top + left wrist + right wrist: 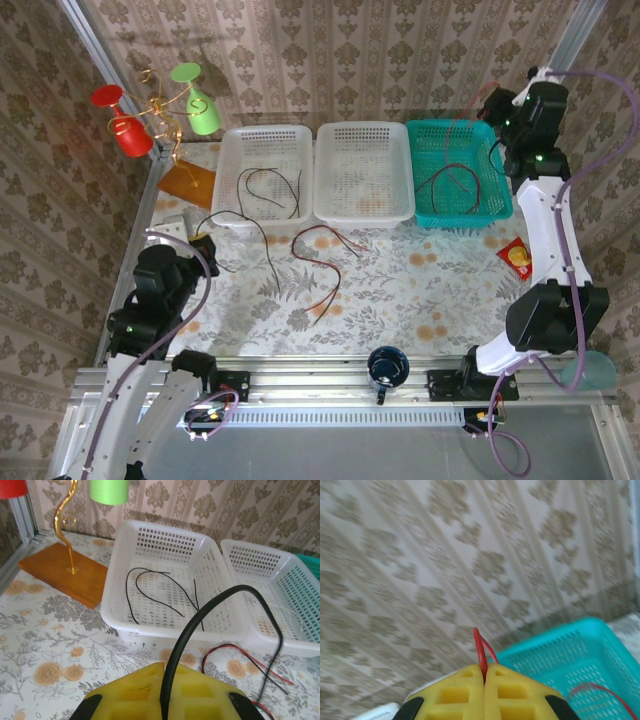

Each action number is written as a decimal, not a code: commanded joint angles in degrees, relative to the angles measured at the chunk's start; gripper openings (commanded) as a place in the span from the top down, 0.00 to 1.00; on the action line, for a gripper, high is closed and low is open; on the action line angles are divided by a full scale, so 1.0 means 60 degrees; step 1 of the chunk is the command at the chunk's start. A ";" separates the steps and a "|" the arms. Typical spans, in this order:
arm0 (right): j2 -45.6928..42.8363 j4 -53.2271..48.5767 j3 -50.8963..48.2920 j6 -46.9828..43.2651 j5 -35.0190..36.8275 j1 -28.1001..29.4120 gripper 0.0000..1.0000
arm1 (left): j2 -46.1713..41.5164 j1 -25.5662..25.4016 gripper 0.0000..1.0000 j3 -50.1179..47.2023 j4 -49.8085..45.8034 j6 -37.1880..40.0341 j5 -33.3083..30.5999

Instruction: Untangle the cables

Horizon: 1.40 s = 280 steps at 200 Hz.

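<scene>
My right gripper has the red cable, which now hangs into the teal basket. It will put the cable down on the bottom of the teal basket [440, 184].
My left gripper [203, 242] [167, 669] is raised above the table's left, shut on a black cable [222, 596] that arches out from between its yellow fingers [135, 690] and drops to the table [262, 245]. Another black cable [270, 188] [165, 587] lies in the left white basket [232, 140]. A red cable and a black one [325, 255] [250, 657] lie crossed on the table in front of the baskets. High at the back right, my right gripper [497, 108] [485, 669] is shut on a red cable [480, 647] that hangs into the teal basket [445, 128], where more red cable [455, 185] lies.
A middle white basket [363, 215] stands between the other two. A wooden stand [185, 182] with red and green cups is at the back left. A dark mug [387, 368] sits at the near edge, a red snack packet [516, 257] at the right.
</scene>
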 commanded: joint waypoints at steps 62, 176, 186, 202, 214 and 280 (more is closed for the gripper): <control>0.2307 -0.2151 -0.1040 0.0148 0.1009 0.0637 1.00 | -0.0035 -0.0468 1.00 -0.0009 0.0311 -0.0198 0.0121; 0.4300 -0.3679 -0.0542 0.0581 0.1867 0.0395 0.95 | 0.0131 -0.0666 1.00 0.0532 0.0091 0.0181 0.0242; 0.4051 -0.3298 -0.0614 0.0493 0.1561 0.0345 0.88 | 0.0218 -0.0672 1.00 0.0627 0.0062 0.0247 0.0259; 0.3473 -0.2760 -0.0913 0.0405 0.1227 0.0342 0.74 | 0.0283 -0.0708 1.00 0.0731 0.0160 0.0360 0.0275; 0.3069 -0.2591 -0.1055 0.0394 0.1169 0.0338 0.62 | 0.0302 -0.0724 1.00 0.0793 0.0308 0.0470 0.0275; 0.0907 -0.2269 -0.1856 0.0477 0.0767 0.0294 0.38 | 0.1075 -0.0905 1.00 0.2137 0.0495 0.1181 0.0347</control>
